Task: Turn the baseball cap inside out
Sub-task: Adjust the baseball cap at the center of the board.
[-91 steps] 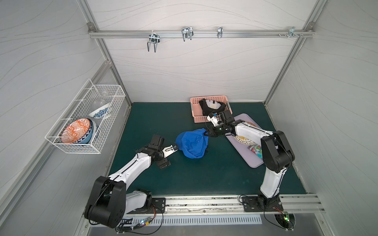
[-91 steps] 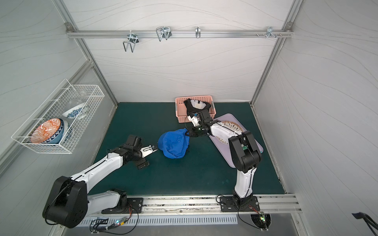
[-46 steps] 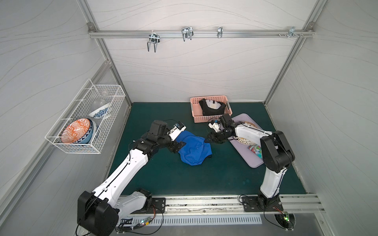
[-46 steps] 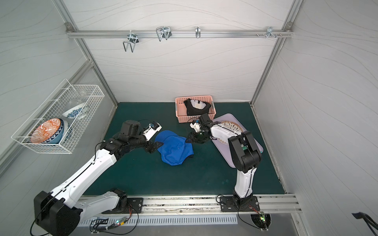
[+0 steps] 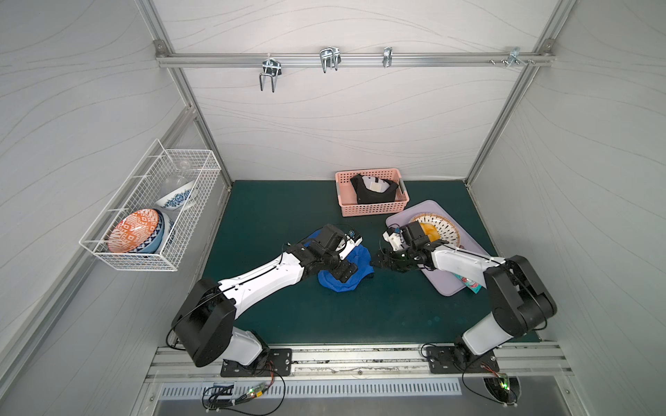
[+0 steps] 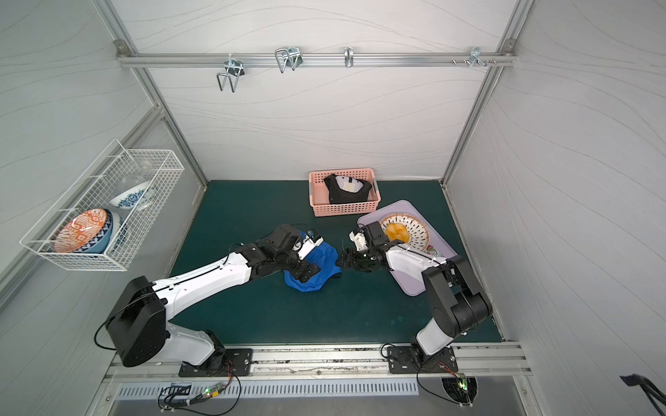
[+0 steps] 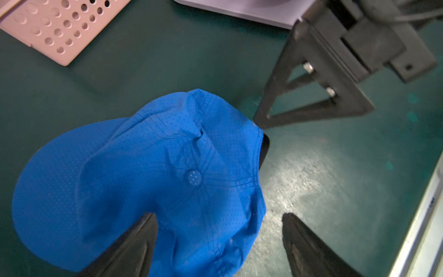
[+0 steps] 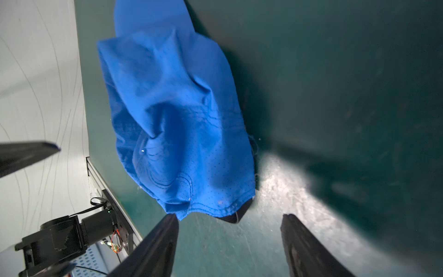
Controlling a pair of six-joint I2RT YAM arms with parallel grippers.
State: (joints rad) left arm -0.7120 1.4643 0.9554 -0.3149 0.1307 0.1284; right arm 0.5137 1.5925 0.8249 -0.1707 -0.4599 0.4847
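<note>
The baseball cap lies crumpled over its black strap, so the robot's right gripper needs to take the cap's back edge (image 8: 224,208) before the left gripper lifts the cap.
The blue baseball cap (image 5: 361,258) (image 6: 327,255) lies crumpled on the green mat, crown and top button up in the left wrist view (image 7: 167,156). My left gripper (image 5: 345,272) (image 6: 309,272) (image 7: 219,215) hovers over the cap, open, with one finger above the fabric and the other beside its edge. My right gripper (image 5: 377,260) (image 6: 345,262) (image 8: 230,215) stands open just off the cap's rim (image 8: 206,208), with only bare mat between its fingers. It also shows in the left wrist view, where its finger (image 7: 309,100) sits close to the cap's far edge.
A pink basket (image 5: 373,210) (image 7: 48,24) holding a black cap stands at the back. A lilac tray (image 5: 445,284) with a patterned plate (image 5: 445,232) lies under my right arm. A wire basket (image 5: 151,219) of bowls hangs on the left wall.
My right gripper opened, let go of the cap and backed off slightly to the right. The cap dropped flatter on the mat. My left arm swung in from the left over the cap.
</note>
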